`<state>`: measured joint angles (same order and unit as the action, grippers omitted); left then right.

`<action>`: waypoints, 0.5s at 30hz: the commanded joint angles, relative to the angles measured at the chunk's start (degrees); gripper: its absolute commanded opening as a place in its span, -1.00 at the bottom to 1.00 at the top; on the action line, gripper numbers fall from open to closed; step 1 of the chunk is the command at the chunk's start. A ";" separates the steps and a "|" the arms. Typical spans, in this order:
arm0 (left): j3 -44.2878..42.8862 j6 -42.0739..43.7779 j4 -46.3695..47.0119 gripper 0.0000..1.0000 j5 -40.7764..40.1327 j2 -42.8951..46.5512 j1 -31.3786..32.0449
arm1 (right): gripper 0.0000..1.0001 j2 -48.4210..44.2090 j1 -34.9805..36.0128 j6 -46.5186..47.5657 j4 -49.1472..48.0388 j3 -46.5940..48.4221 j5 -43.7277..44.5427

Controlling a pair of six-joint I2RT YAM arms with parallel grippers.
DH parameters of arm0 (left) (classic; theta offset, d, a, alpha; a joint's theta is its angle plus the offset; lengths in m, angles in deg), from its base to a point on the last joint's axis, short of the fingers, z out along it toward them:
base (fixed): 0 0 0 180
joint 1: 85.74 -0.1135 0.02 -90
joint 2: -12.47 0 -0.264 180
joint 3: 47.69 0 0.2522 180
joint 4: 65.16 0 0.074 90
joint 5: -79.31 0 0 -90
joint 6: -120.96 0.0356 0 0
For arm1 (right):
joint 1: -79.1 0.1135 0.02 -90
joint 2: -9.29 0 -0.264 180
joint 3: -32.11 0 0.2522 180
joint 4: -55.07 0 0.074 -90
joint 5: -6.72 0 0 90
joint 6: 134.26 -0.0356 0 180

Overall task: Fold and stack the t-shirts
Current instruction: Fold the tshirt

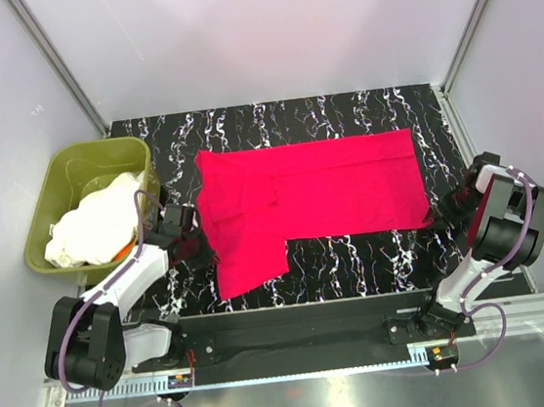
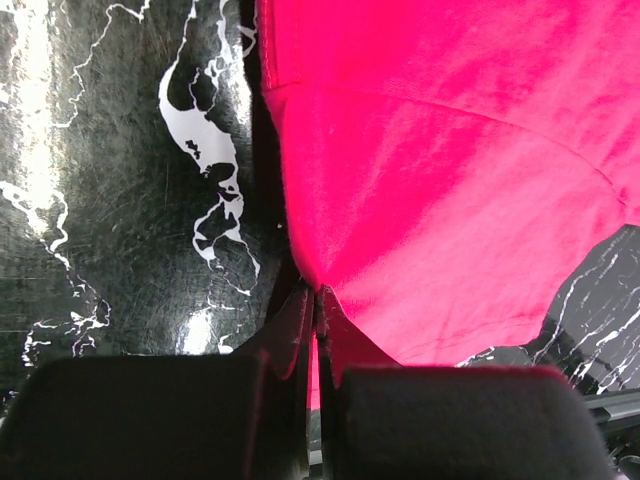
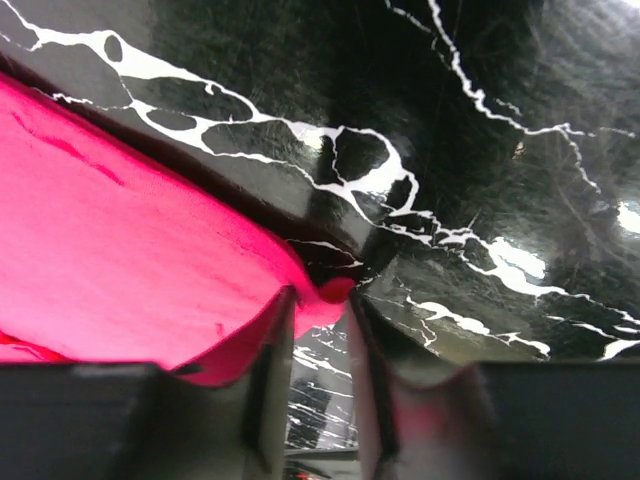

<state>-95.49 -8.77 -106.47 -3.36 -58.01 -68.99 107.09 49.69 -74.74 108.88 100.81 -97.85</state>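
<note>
I have just the tip of the t-shirt's near corner between my right gripper's fingers, so I need to open them and pinch the corner's cloth (image 1: 424,223) firmly before folding.
The crimson-red t-shirt (image 1: 310,189) lies partly folded across the middle of the black marbled table (image 1: 356,253), its far side already turned in. My left gripper (image 1: 193,240) sits at its left edge, shut on a pinch of the red cloth (image 2: 450,180); in the left wrist view (image 2: 318,295) the jaws meet with red fabric squeezed between them. My right gripper (image 1: 447,208) is at the shirt's near right corner. In the right wrist view (image 3: 320,300) its jaws stand apart, with the tip of the red corner (image 3: 120,260) poking between them. White t-shirts (image 1: 97,223) lie bunched in the tub.
An olive-green plastic tub (image 1: 42,215) stands at the table's left side, close behind my left arm. Grey walls with metal posts enclose the table on three sides. A black rail runs along the near edge.
</note>
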 commanded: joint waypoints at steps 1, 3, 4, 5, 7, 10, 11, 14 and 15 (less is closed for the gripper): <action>-0.76 1.05 -0.75 -1.00 -0.74 3.41 -0.05 | -0.43 1.70 -0.12 -0.02 -1.56 -0.53 0.94; -0.76 0.97 -0.93 -1.00 -0.74 4.20 -0.05 | -0.77 0.82 -0.12 0.24 0.19 -0.27 2.35; -0.68 0.88 -1.36 -1.00 -0.48 5.17 -0.05 | -0.86 0.38 -0.12 0.42 0.72 -0.18 2.79; -0.67 0.70 -1.45 -1.00 -0.30 5.70 -0.05 | -0.96 -0.15 -0.12 0.77 1.34 -0.27 3.66; -0.59 0.44 -2.15 -1.00 -0.04 7.27 0.03 | -0.99 -1.99 -0.12 1.04 3.27 -0.44 4.19; -0.15 0.09 -3.03 -1.00 -0.30 8.95 0.12 | -0.99 -3.75 -0.12 2.00 3.63 -1.24 4.46; -0.06 0.00 -3.21 -1.00 -0.39 9.22 0.03 | -0.98 -3.84 -0.12 2.79 3.54 -1.24 4.90; -0.06 -0.53 -3.30 -1.00 0.40 10.53 0.12 | -0.99 -3.14 -0.03 2.62 3.72 -1.15 3.77; -0.23 -0.53 -3.39 -1.00 0.66 10.80 0.21 | -0.99 -3.05 -0.03 2.44 3.46 -1.32 3.06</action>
<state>-95.49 -8.61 -109.53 -3.34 -49.05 -68.97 105.56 49.69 -73.40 111.33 99.92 -95.38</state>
